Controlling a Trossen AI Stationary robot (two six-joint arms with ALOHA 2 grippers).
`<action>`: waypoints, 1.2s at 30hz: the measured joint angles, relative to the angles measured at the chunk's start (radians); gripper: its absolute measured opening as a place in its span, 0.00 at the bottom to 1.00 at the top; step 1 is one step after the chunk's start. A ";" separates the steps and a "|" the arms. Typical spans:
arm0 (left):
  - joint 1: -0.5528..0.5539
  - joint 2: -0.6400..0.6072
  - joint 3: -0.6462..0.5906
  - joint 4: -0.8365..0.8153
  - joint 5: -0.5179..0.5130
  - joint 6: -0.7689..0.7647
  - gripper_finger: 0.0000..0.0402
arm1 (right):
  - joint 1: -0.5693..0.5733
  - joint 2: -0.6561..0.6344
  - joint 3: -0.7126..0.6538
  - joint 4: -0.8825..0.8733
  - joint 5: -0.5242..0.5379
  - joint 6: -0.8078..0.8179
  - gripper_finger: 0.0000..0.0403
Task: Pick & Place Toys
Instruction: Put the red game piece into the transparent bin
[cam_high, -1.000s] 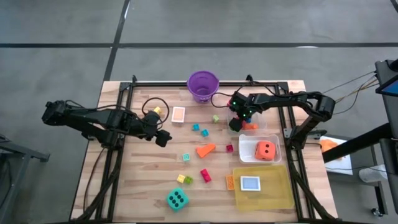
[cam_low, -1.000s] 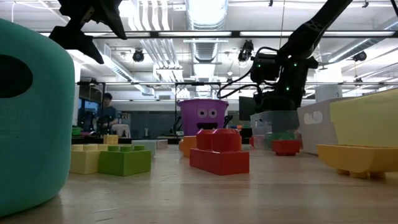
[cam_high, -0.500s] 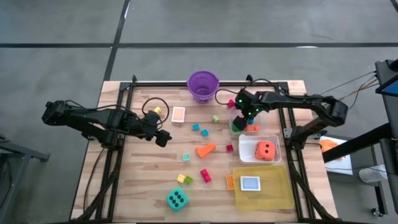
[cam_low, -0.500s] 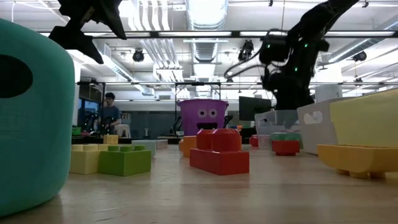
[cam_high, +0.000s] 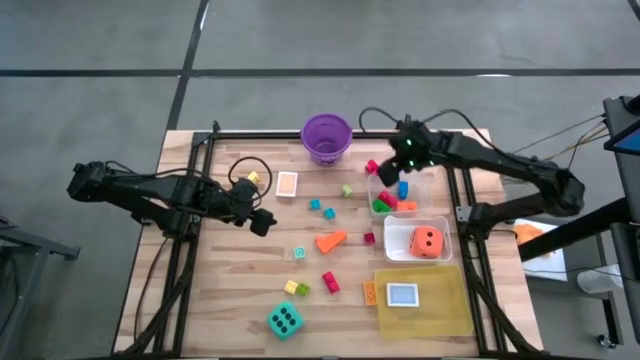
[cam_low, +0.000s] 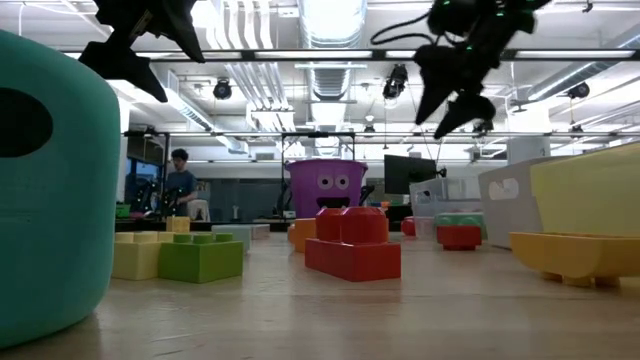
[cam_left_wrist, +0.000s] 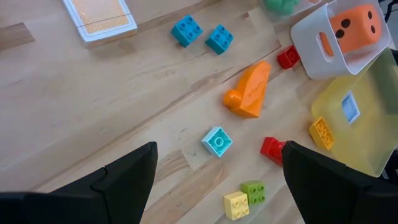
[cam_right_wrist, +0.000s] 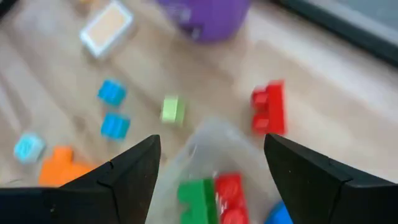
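Observation:
I will close my right gripper on the red block (cam_high: 371, 166) (cam_right_wrist: 270, 108) that lies on the table between the purple bucket and the small clear tub.
Toys lie scattered on the wooden table: an orange wedge (cam_high: 330, 240), a teal die (cam_high: 285, 320), blue blocks (cam_high: 321, 208), a red block (cam_high: 371, 167) and a card (cam_high: 287, 184). A small clear tub (cam_high: 373, 190) holds green (cam_right_wrist: 198, 193), red (cam_right_wrist: 230, 186) and blue pieces. My right gripper (cam_high: 393, 172) hangs open high above that tub, with nothing between its fingers (cam_right_wrist: 211, 142). My left gripper (cam_high: 262, 222) waits open above the table's left half, over a cyan block (cam_left_wrist: 217, 142).
A purple bucket (cam_high: 327, 137) stands at the far edge. A white tub (cam_high: 440, 222) holds an orange die (cam_high: 427, 241). A yellow tray (cam_high: 445, 310) at the near right carries a card (cam_high: 403, 294). Red (cam_high: 330, 282) and yellow-green blocks (cam_high: 296, 288) lie near the middle.
My right gripper has risen from down inside the small clear tub to well above it, drifting toward the far edge and rolling somewhat. It stays open and carries nothing. The pieces in the tub, hidden by it before, now show.

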 joint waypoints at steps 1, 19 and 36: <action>0.000 0.000 0.000 0.000 0.000 0.000 0.83 | -0.016 0.033 0.036 -0.020 0.003 -0.003 0.67; 0.000 0.000 0.000 0.000 0.000 -0.130 0.83 | -0.178 0.536 0.318 -0.247 -0.065 -0.363 0.50; 0.001 0.000 0.000 0.000 0.004 -0.069 0.83 | -0.192 0.624 0.316 -0.224 -0.082 -0.362 0.50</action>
